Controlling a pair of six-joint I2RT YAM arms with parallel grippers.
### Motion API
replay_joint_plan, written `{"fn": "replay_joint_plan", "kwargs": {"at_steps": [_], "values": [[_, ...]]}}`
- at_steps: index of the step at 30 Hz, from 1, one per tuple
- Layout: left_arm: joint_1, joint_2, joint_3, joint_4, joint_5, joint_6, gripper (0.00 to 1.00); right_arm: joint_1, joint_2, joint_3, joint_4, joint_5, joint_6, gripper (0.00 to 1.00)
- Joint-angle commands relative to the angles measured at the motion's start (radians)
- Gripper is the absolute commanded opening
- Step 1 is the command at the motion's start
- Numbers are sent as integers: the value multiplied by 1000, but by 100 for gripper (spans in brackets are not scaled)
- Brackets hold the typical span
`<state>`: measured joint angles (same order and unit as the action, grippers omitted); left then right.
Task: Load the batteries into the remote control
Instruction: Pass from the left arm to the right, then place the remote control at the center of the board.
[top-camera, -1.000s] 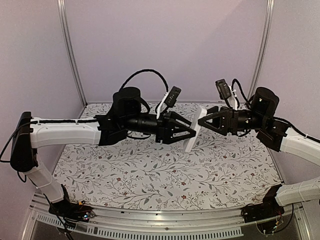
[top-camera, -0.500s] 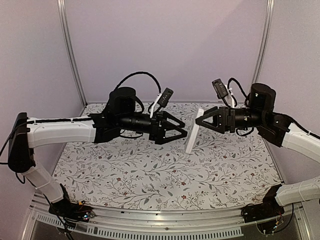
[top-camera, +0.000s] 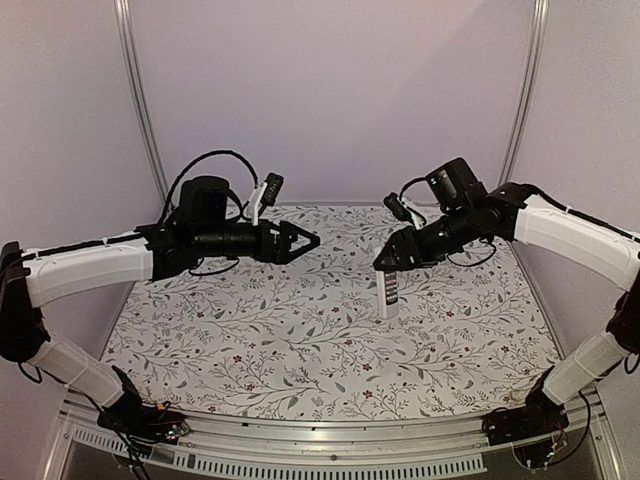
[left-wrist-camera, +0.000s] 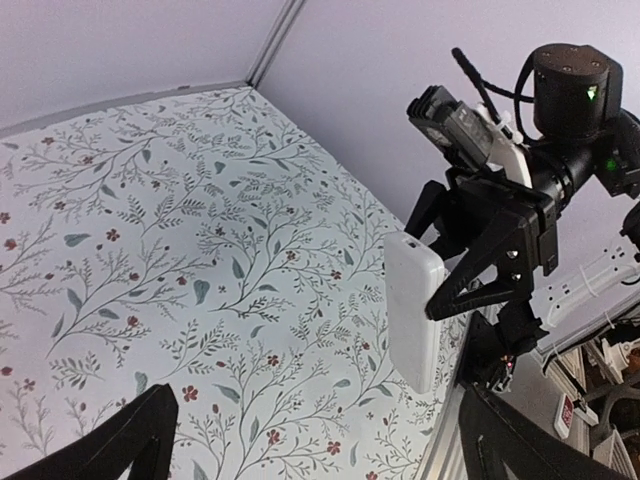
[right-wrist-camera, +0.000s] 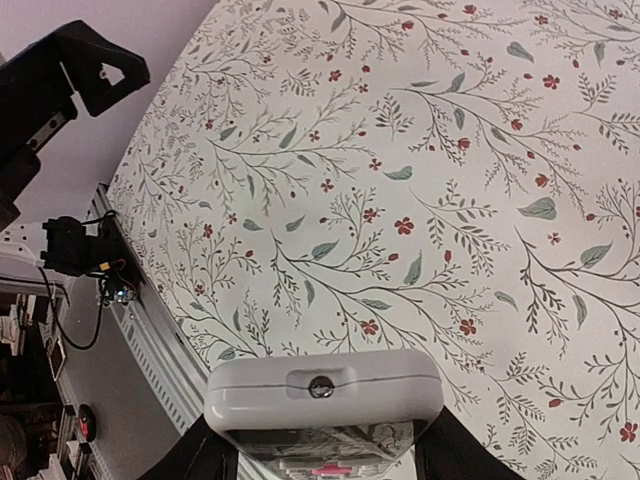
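My right gripper is going to let go of the remote control, now upright over the table's middle, on the flowered cloth (top-camera: 373, 306) (right-wrist-camera: 502, 271) just below its hanging lower end.
The remote control (top-camera: 388, 292) is a slim white handset hanging upright over the middle of the table, with its dark button face towards the top camera. My right gripper (top-camera: 389, 262) is shut on its upper end. The left wrist view shows its plain white back (left-wrist-camera: 413, 312) held by the right gripper (left-wrist-camera: 470, 262). The right wrist view shows its end (right-wrist-camera: 322, 392) between my fingers (right-wrist-camera: 205, 455). My left gripper (top-camera: 305, 243) is open and empty, well to the left of the remote; its fingers (left-wrist-camera: 110, 450) frame bare tablecloth. No batteries or loose cover are in view.
The table (top-camera: 250, 330) carries a white cloth with a leaf and red flower print. A metal rail (top-camera: 330, 440) runs along its near edge. Lilac walls close the back and sides. The left arm (right-wrist-camera: 55, 85) shows at the top left of the right wrist view.
My left gripper has let go and drawn back to the left, away from the remote. My right arm has swung the remote down and upright, closer to the table.
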<state>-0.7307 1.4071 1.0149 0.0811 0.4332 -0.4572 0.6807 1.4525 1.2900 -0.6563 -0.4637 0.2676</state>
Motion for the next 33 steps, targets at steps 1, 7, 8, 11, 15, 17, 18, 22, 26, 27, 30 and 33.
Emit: {"fn": "replay_joint_plan", "kwargs": {"at_steps": [1,7,8,11,15,17,18,22,26,27,30,33], "values": [[52,-4,-64,-74,-114,-49,100,8,137,119,-243,182,-31,25],[81,-19,-105,-77,-158,-52,100,38,345,296,-317,269,-33,24],[86,-20,-108,-78,-174,-51,100,44,372,323,-332,285,-37,24],[108,-20,-123,-125,-203,-57,100,62,484,408,-370,324,-46,24],[133,-28,-163,-99,-176,-70,100,68,623,536,-440,370,-50,24],[134,-35,-191,-30,-155,-73,100,72,688,582,-463,394,-48,24],[135,-37,-203,-16,-151,-76,100,74,704,601,-468,396,-44,24],[139,-27,-228,31,-149,-91,100,76,786,695,-501,414,-23,24],[139,-5,-249,99,-121,-126,100,78,891,822,-578,454,-22,24],[140,0,-259,127,-112,-139,100,77,910,851,-600,486,-24,25],[140,18,-280,181,-92,-166,100,77,970,902,-630,515,-22,26],[141,31,-294,206,-88,-174,100,76,1015,934,-647,527,-14,27]]}}
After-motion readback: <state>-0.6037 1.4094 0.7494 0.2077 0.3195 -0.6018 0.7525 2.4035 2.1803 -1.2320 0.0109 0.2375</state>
